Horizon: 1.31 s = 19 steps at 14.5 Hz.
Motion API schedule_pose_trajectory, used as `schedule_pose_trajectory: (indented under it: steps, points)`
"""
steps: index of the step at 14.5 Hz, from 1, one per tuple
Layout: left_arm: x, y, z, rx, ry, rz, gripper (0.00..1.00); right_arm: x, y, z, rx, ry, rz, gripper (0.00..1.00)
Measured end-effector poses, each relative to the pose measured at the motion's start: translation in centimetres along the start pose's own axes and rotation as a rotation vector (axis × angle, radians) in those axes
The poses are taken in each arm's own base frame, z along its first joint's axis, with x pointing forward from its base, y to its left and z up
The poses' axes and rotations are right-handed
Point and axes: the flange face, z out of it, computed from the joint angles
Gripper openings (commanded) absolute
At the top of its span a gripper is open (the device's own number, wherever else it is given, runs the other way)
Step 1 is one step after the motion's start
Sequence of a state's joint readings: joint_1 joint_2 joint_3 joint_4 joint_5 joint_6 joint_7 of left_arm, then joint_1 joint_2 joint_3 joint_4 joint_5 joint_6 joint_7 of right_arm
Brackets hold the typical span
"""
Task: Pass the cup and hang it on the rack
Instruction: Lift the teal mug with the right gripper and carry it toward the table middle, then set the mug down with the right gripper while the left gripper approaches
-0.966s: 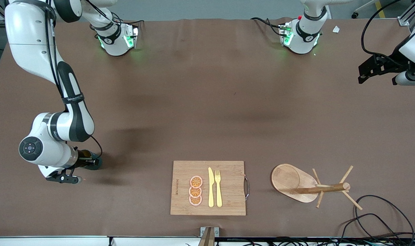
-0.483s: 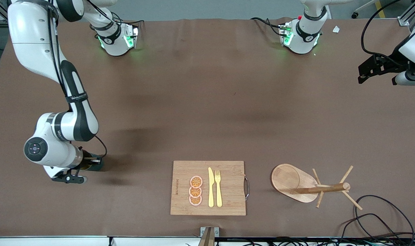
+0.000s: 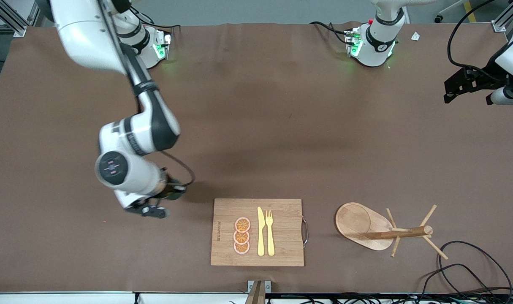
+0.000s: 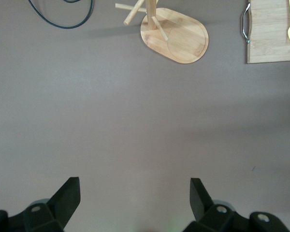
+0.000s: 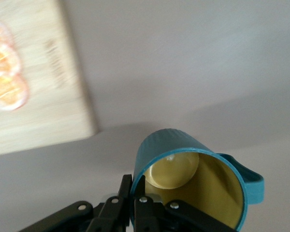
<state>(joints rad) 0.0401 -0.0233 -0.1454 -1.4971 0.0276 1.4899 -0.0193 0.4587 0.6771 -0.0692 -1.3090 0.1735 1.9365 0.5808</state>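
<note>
I should set the teal cup, held above the table now, on the brown table [image 3: 293,163] behind the cutting board's handle end, using my right gripper.
My right gripper [image 3: 165,195] is shut on the rim of the teal ribbed cup [image 5: 183,166] and holds it above the brown table, beside the cutting board [image 3: 257,232]. In the front view only a dark sliver of the cup [image 3: 175,192] shows under the wrist. In the right wrist view my right gripper [image 5: 139,186] pinches the cup wall, one finger inside the mustard-brown inside. The wooden rack [image 3: 383,230] stands toward the left arm's end of the table; the left wrist view shows it too [image 4: 174,29]. My left gripper [image 3: 454,86] is open and empty, up at that end's edge.
The bamboo cutting board holds three orange slices [image 3: 242,235], a yellow knife [image 3: 260,231] and a yellow fork [image 3: 270,232]. Black cables [image 3: 467,270] lie near the rack at the table's front edge.
My right arm has lifted the cup and carried it from the right arm's end of the table toward the cutting board. The left arm has not moved.
</note>
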Motion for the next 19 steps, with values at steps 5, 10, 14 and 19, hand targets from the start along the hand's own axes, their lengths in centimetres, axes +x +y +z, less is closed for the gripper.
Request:
schedule_pose_trajectory:
  steps: [5,10,14,19]
  points:
    - [0.1,-0.1,-0.1,0.000,0.003,-0.001,1.00,-12.6,-16.6,3.0,0.102,0.071,0.101,0.01]
    - [0.1,-0.1,0.0,-0.001,0.000,-0.001,1.00,-19.9,-25.3,10.5,0.237,0.124,0.233,0.02]
    - [0.2,0.3,0.1,-0.001,-0.001,0.005,1.00,-21.4,-26.9,11.6,0.266,0.130,0.251,0.57]
    - [0.4,1.0,0.4,-0.002,-0.005,0.018,1.00,-18.7,-25.9,8.3,0.261,0.143,0.272,1.00]
